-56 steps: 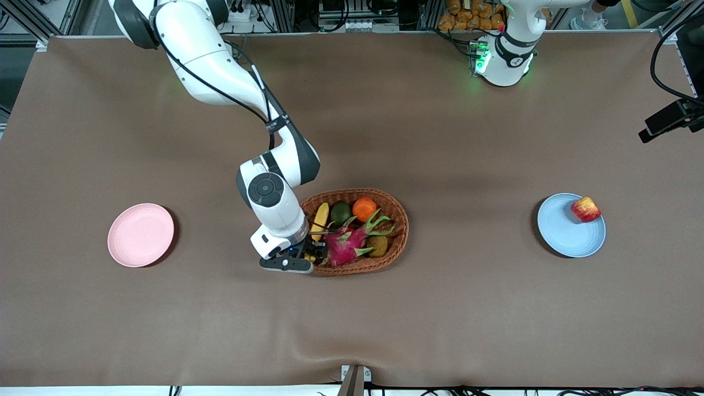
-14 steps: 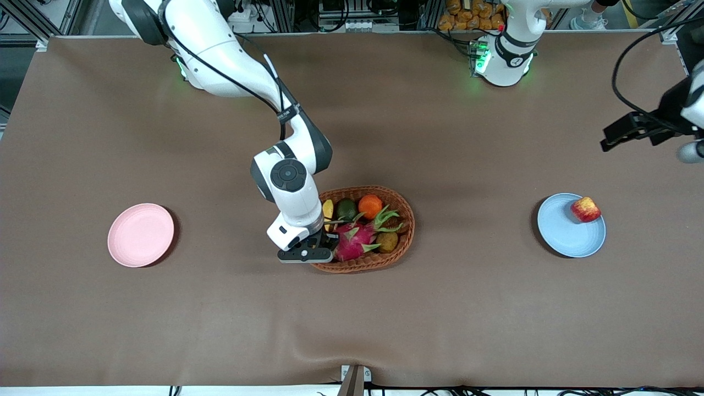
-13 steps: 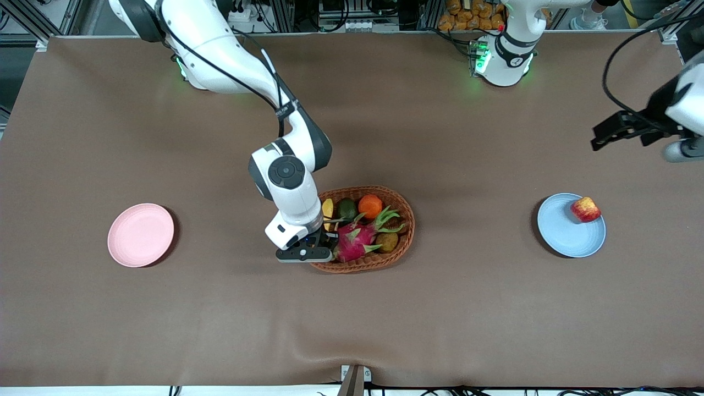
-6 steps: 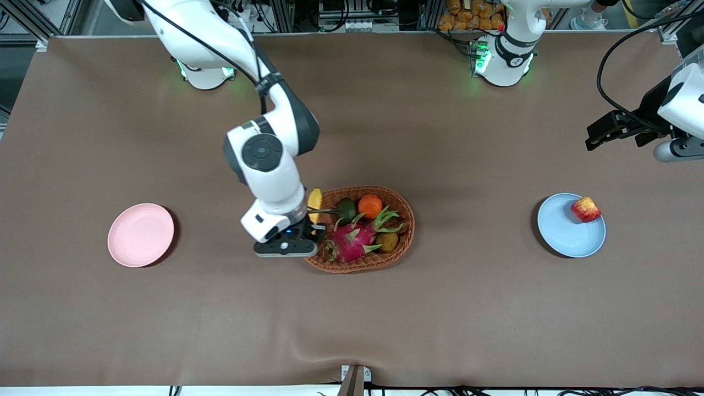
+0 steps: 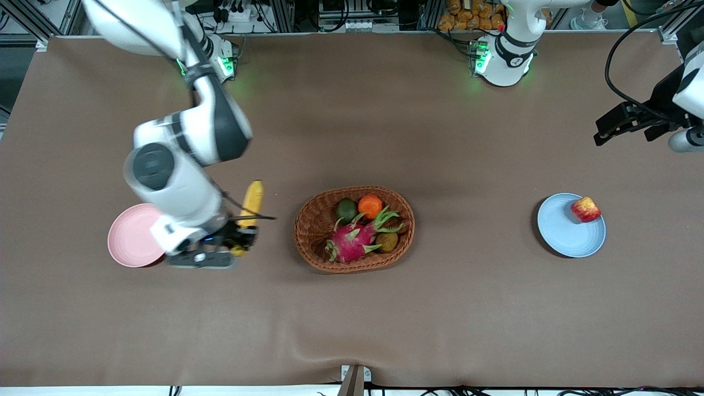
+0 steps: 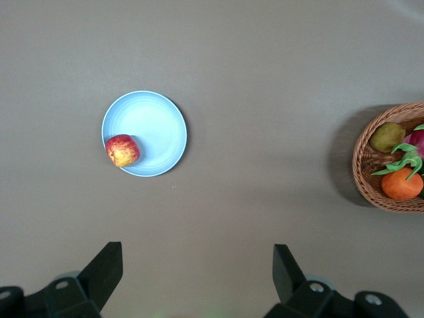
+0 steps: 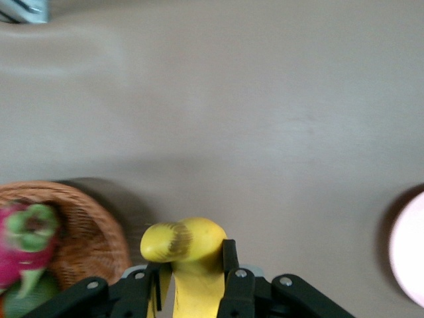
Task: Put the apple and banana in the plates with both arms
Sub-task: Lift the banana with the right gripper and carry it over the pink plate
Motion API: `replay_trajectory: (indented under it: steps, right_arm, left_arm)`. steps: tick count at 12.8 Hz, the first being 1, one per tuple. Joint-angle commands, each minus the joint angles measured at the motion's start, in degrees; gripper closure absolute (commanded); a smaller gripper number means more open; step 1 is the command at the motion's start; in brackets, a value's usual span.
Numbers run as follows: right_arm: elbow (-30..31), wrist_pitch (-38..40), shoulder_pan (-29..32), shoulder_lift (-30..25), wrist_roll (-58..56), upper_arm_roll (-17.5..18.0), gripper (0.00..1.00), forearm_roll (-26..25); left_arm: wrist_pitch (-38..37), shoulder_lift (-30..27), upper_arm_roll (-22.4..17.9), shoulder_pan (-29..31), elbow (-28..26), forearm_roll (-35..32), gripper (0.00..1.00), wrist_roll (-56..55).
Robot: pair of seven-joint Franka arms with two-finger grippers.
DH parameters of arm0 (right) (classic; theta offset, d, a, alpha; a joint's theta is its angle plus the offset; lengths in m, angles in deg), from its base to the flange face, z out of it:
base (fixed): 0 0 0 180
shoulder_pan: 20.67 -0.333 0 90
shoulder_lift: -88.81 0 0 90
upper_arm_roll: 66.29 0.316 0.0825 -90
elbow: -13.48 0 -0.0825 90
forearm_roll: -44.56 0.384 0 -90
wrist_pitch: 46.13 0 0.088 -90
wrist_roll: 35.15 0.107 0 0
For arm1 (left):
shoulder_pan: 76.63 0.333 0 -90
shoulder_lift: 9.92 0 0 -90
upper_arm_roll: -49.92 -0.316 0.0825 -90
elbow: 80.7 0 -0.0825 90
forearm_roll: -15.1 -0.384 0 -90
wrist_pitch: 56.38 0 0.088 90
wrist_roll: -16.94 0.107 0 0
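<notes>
My right gripper has the yellow banana. I need to set it down with that gripper on the pink plate (image 5: 146,219), toward the plate's edge nearest the base of the arm.
My right gripper (image 5: 242,234) is shut on the yellow banana (image 5: 251,203) and holds it in the air over the table between the pink plate (image 5: 132,236) and the wicker basket (image 5: 313,220). In the right wrist view the banana (image 7: 189,255) sits between the fingers (image 7: 229,255) and the pink plate's edge (image 7: 407,252) shows. The red apple (image 5: 585,209) lies on the rim of the blue plate (image 5: 566,231) toward the left arm's end. My left gripper (image 5: 621,124) is open and empty, high over the table; its wrist view shows the apple (image 6: 122,150) on the blue plate (image 6: 156,126).
The basket holds an orange (image 5: 369,205), an avocado (image 5: 346,210), a magenta dragon fruit (image 5: 352,242) and a brown kiwi (image 5: 386,241). It also shows in the left wrist view (image 6: 371,179) and the right wrist view (image 7: 86,232).
My right gripper has lifted the banana out of the basket and carried it toward the pink plate. My left arm has shifted slightly, still high over the table.
</notes>
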Motion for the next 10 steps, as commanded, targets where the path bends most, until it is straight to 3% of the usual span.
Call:
replay_trajectory:
  steps: [1, 4, 10]
  right_arm:
    - [9.56, -0.1, 6.52, -6.03, -8.24, 1.04, 1.0, 1.05]
    - [12.74, 1.22, 14.44, -6.57, -19.24, 1.04, 1.0, 0.96]
    - [13.36, 0.61, 24.03, -3.24, -36.12, 1.04, 1.0, 0.87]
  left_arm:
    - [-0.36, -0.19, 0.04, 0.13, -0.1, -0.87, 0.0, 0.08]
    - [0.16, -0.1, 0.13, 0.04, -0.01, -0.43, 0.0, -0.01]
    - [1.39, 0.34, 0.57, -0.49, 0.08, -0.08, 0.0, 0.08]
